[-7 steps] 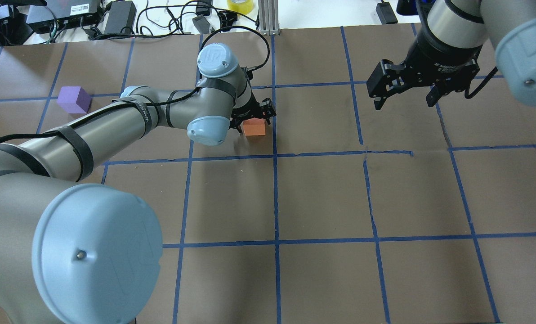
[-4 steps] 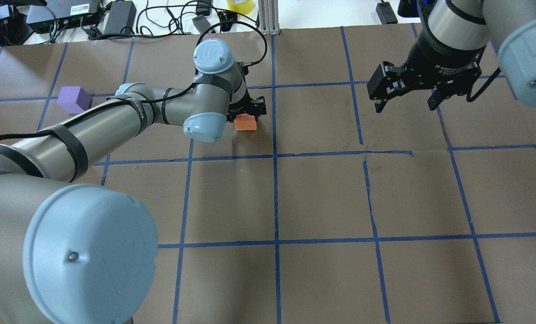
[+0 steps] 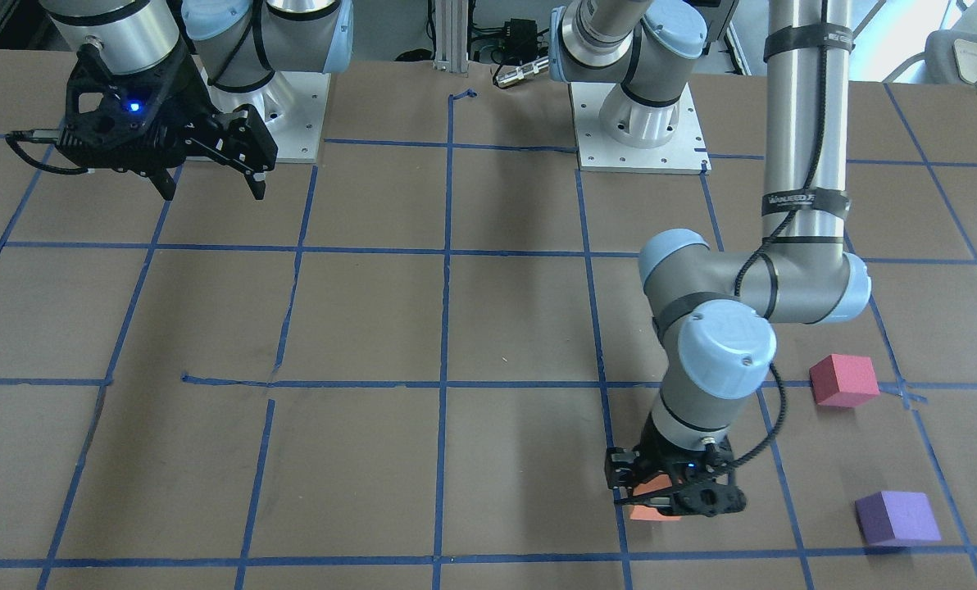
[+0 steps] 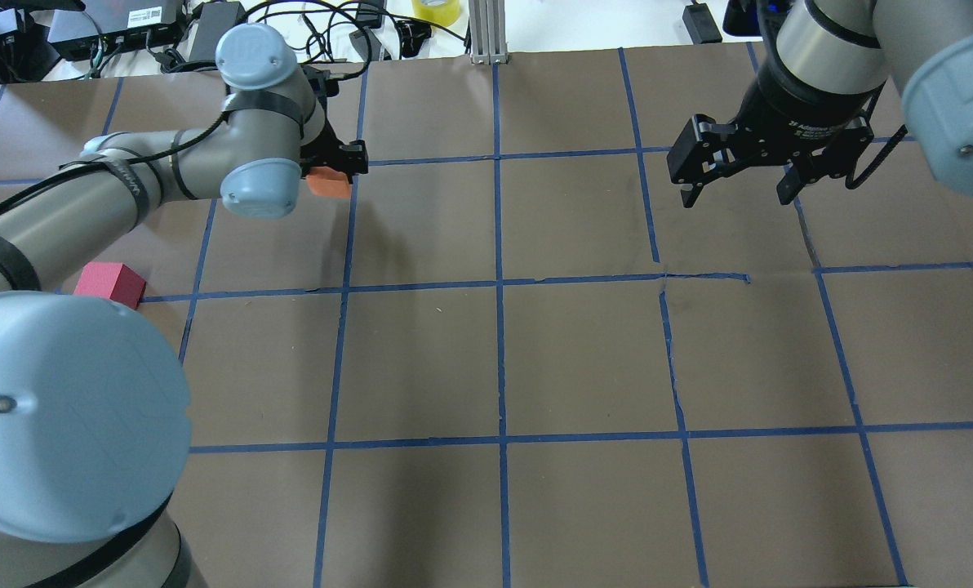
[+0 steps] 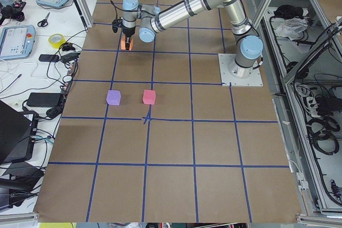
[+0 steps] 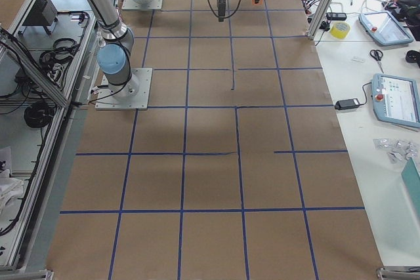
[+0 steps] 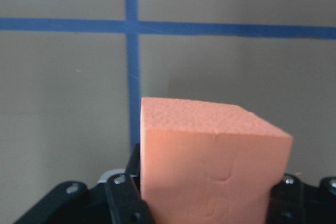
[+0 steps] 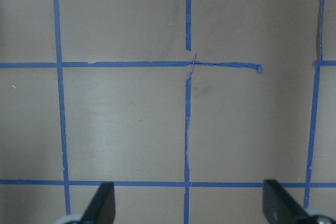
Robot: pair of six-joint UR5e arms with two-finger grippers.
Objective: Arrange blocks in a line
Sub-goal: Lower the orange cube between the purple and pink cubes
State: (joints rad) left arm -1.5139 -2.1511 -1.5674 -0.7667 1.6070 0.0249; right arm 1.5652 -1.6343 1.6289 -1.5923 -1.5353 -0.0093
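My left gripper has the orange block, held over the brown paper near a tape crossing. Next, I let go of it on the brown paper (image 3: 867,456) between the pinkish-red block and the purple block.
My left gripper (image 4: 341,167) is shut on the orange block (image 4: 329,185) and holds it over the brown paper near a blue tape crossing. The block fills the left wrist view (image 7: 210,156) and also shows in the front view (image 3: 648,514) under the gripper (image 3: 670,494). The pinkish-red block (image 4: 111,282) (image 3: 843,380) and the purple block (image 3: 897,517) (image 5: 113,97) lie on the table to the robot's left of the gripper. The purple one is hidden behind my left arm in the overhead view. My right gripper (image 4: 735,189) (image 8: 189,208) hangs open and empty over the far right of the table.
Blue tape (image 4: 499,282) divides the brown paper into squares. Cables, power bricks and a yellow tape roll (image 4: 437,10) lie beyond the far edge, beside an aluminium post (image 4: 486,33). The arm base plates (image 3: 640,131) sit at the robot's side.
My left arm has carried the orange block to the left and a little farther away. The pinkish-red block now shows and the purple one is covered by the arm. The right gripper has hardly moved.
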